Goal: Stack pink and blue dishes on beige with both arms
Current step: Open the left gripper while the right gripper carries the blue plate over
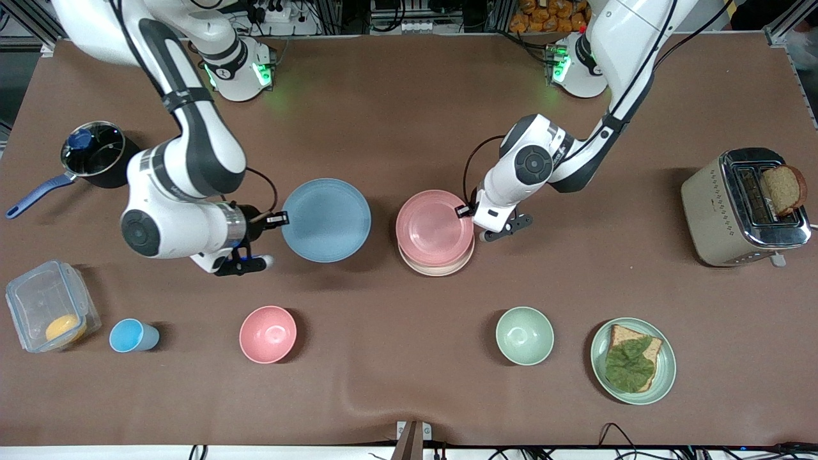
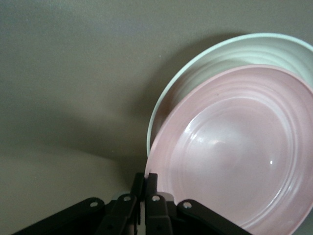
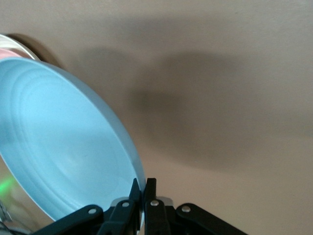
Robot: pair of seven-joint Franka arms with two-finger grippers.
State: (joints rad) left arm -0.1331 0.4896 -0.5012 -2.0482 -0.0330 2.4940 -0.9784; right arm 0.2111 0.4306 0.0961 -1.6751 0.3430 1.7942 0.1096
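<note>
The robot's left gripper should release the pink plate squarely over the middle of the beige plate [image 1: 434,242] [image 2: 261,144]. The pink plate now lies slightly off centre there.
The light blue plate [image 1: 326,220] is near the table's middle, toward the right arm's end. My right gripper [image 1: 278,219] is shut on its rim, and in the right wrist view the blue plate [image 3: 58,142] tilts up from the right gripper [image 3: 144,188]. The pink plate [image 1: 434,227] lies over the beige plate [image 1: 441,266], slightly off centre. My left gripper [image 1: 465,211] is shut on the pink rim. In the left wrist view the pink plate [image 2: 234,152] covers most of the beige plate [image 2: 205,63] in front of the left gripper [image 2: 146,183].
A dark pot [image 1: 94,153] and a clear box [image 1: 48,305] stand at the right arm's end. A blue cup [image 1: 131,335], pink bowl [image 1: 268,334], green bowl [image 1: 524,335] and green plate with bread [image 1: 632,361] line the near side. A toaster [image 1: 744,207] stands at the left arm's end.
</note>
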